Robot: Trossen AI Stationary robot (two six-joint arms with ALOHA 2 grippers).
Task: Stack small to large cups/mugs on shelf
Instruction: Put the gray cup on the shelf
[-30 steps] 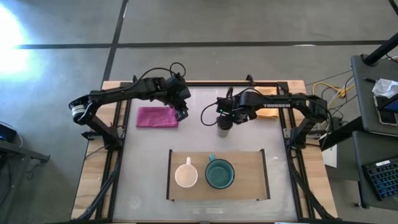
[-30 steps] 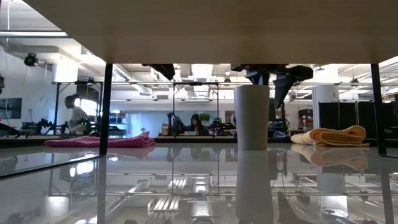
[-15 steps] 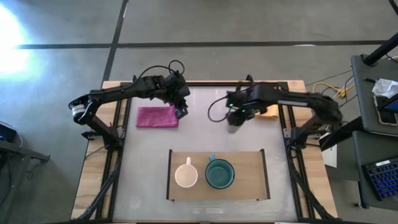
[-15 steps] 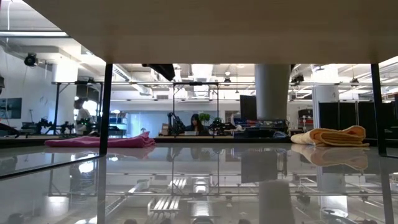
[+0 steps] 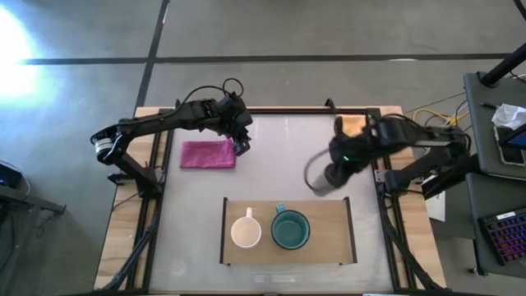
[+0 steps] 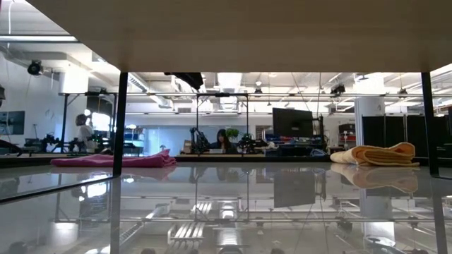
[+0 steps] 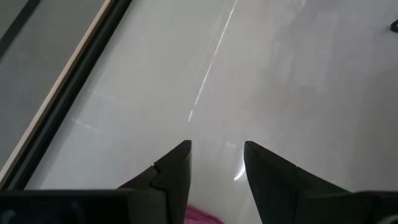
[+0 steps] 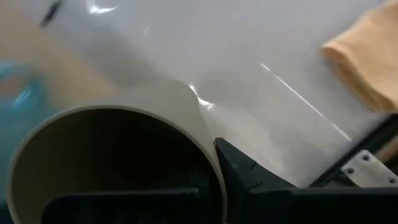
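The robot's right gripper should release the small cup on the shelf's bare wood (image 5: 337,232) between the teal mug and the black rail.
The small cup (image 5: 319,178), pale outside and dark inside, hangs in my right gripper (image 5: 333,168) just beyond the far right corner of the light-wood shelf (image 5: 329,247). My right gripper is shut on it. A cream-white mug (image 5: 246,233) and a teal mug (image 5: 290,230) stand on their bases on the shelf. My left gripper (image 7: 216,155) stands open above the table beside the pink cloth (image 5: 207,154), with nothing between its fingers. The low view does not show the cup. My right gripper holds the small cup by its wall at the rim (image 8: 208,155). One finger (image 8: 249,180) is outside the wall and the other is inside the hollow. The fingers come slanting from above and from the table's right. The cup is lifted clear of the table.
An orange cloth (image 6: 374,154) lies at the table's far right and the pink cloth (image 6: 113,161) at the far left. The shelf's black rails (image 5: 352,230) run along its short sides. Bare white tabletop (image 5: 271,164) lies between the two arms.
My right gripper has shut on the small cup's wall and lifted it off the table. It has carried the cup toward the table's right and near edges, toward the shelf. The cup has risen out of the low view.
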